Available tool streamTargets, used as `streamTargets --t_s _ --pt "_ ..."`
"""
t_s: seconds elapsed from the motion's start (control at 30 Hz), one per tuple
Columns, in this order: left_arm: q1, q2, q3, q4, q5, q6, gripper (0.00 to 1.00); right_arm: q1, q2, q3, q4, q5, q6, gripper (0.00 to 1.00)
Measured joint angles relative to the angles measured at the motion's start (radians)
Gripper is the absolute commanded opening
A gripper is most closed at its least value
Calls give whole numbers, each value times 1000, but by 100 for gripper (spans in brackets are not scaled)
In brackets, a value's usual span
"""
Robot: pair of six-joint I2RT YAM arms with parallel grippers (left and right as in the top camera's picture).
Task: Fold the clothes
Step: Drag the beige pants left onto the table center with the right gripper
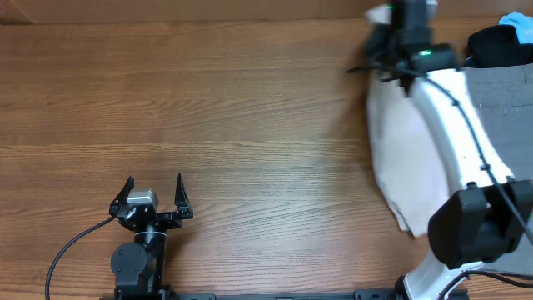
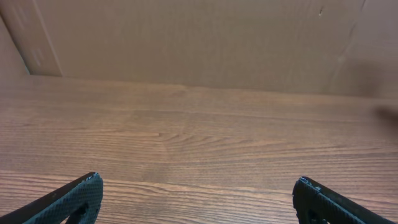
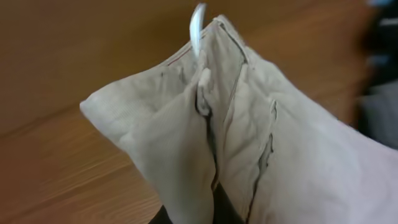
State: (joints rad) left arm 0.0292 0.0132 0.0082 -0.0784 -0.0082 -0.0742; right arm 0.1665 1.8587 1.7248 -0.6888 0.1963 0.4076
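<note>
My right gripper has the waist end of the pale beige shorts, which hang from it now. It will let go of it on the bare wood (image 1: 181, 135) just beyond my left gripper.
The pale beige shorts (image 1: 400, 142) hang from my right gripper over the right side of the table, partly under my right arm. My right gripper (image 1: 390, 43) is at the far right, shut on the shorts' waist end. In the right wrist view the bunched waistband (image 3: 205, 112) with its small white label (image 3: 197, 28) rises in front of the fingers (image 3: 205, 214), which are mostly hidden by the cloth. My left gripper (image 1: 153, 198) is open and empty near the front left of the table, far from the shorts; its two fingertips (image 2: 198, 193) frame bare wood.
A grey garment (image 1: 500, 92) and a dark one (image 1: 493, 43) with a blue item (image 1: 518, 25) lie at the far right edge. A cardboard wall (image 2: 199, 43) stands behind the table.
</note>
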Motion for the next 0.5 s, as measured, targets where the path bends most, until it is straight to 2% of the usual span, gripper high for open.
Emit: streamTargets --t_s 0.27,0.5 --pt "0 0 0 0 0 0 100 298 24 0 48 -174 106 4" --pt "0 0 0 0 0 0 100 510 140 0 68 -274 170 4"
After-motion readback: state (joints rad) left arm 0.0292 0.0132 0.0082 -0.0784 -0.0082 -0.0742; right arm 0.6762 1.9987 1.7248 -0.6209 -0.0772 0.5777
